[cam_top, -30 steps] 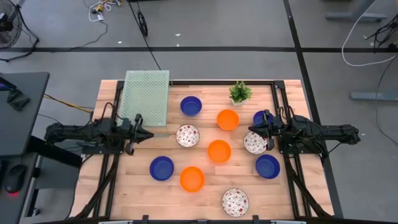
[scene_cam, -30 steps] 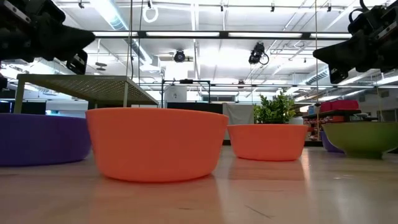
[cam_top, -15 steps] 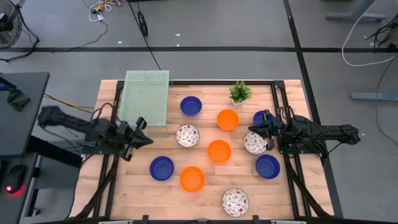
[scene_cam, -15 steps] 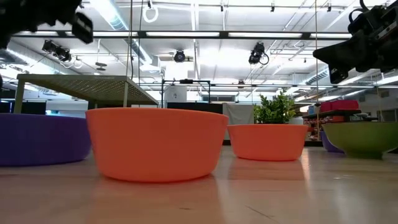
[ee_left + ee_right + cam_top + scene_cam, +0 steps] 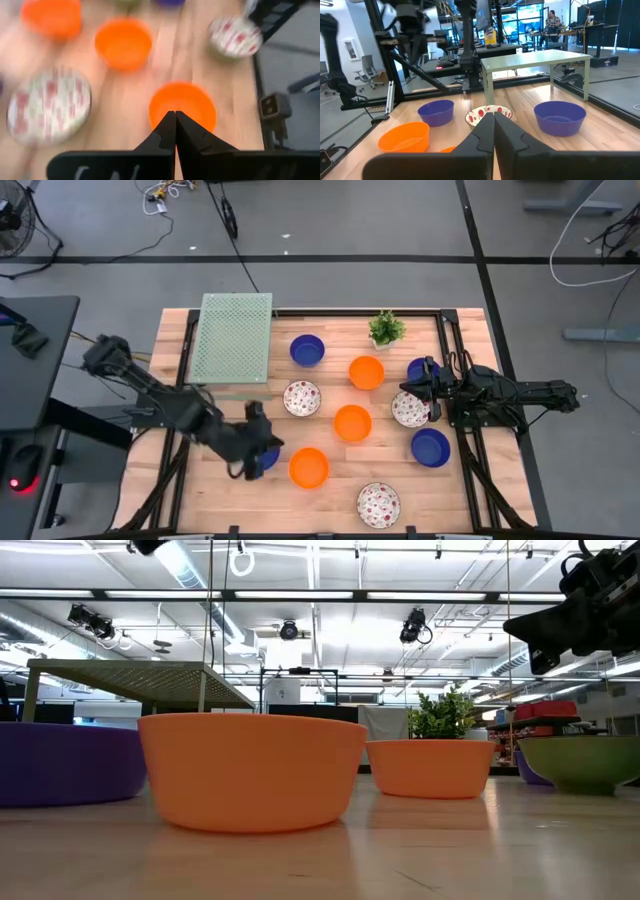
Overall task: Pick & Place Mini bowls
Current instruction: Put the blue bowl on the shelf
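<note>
The robot's left gripper should next grasp the near-side rim (image 5: 264, 472) of the blue bowl that is partly hidden under the gripper, beside the nearest orange bowl.
Several mini bowls rest on their bases on the wooden table: blue ones (image 5: 307, 350) (image 5: 431, 447), orange ones (image 5: 366, 372) (image 5: 352, 423) (image 5: 309, 467) and red-speckled white ones (image 5: 301, 398) (image 5: 410, 409) (image 5: 378, 505). My left gripper (image 5: 268, 443) hovers shut above another blue bowl (image 5: 262, 461), which it partly hides. In its wrist view the shut fingers (image 5: 175, 117) point at an orange bowl (image 5: 182, 106). My right gripper (image 5: 403, 388) (image 5: 494, 117) waits shut at the table's right side, above a speckled bowl's edge.
A green mesh rack (image 5: 233, 337) stands at the far left of the table and a small potted plant (image 5: 386, 328) at the far edge. One more blue bowl (image 5: 418, 367) sits half hidden under the right arm. Bare wood lies at the near left corner.
My left arm has swung away from the spot beside the green rack toward the table's near edge and to the right. It now reaches over the blue bowl next to the near orange bowl. The right arm and all bowls have kept still.
</note>
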Tool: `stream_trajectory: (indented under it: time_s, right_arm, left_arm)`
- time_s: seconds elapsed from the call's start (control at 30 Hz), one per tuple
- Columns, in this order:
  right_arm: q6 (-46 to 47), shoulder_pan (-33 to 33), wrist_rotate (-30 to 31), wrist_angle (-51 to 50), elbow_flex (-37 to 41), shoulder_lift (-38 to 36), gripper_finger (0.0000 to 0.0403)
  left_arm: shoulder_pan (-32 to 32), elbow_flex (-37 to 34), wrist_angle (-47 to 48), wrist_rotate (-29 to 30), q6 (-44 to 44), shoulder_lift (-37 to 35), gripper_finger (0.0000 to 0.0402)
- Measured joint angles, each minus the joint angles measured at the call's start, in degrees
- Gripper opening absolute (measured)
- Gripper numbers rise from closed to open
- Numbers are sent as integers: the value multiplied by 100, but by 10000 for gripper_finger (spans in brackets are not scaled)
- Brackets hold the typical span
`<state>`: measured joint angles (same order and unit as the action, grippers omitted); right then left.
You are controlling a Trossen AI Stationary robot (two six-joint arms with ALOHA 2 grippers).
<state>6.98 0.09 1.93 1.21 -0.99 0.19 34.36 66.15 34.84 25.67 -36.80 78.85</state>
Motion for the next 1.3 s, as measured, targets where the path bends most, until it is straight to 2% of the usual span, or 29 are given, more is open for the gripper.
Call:
stream_trajectory:
  time_s: [0.13,0.3,0.4,0.53,0.67,0.8,1.03,1.17,1.3]
  right_arm:
    - [1,0,0,2,0,0,11]
    - [1,1,0,2,0,-1,11]
    - [1,0,0,2,0,-1,11]
    - [1,0,0,2,0,-1,11]
    - [1,0,0,2,0,-1,11]
    - [1,1,0,1,0,-1,11]
    - [1,1,0,2,0,-1,11]
    - [1,1,0,2,0,-1,11]
    - [1,1,0,2,0,-1,11]
  left_arm:
    - [115,1228,1705,-515,-1792,989,7]
    - [200,1765,2263,-1153,-3198,1816,35]
    - [248,1785,2246,-1699,-3358,2154,71]
    - [320,1785,2254,-2383,-2882,2526,134]
    - [452,1787,2276,-2315,-2683,2772,189]
    - [561,1787,2580,-2143,-2599,2998,210]
    - [691,1788,2842,-1630,-2587,3185,199]
    - [751,1785,3063,-1074,-2550,3185,186]
    - [764,1644,3007,-1014,-2448,3183,175]
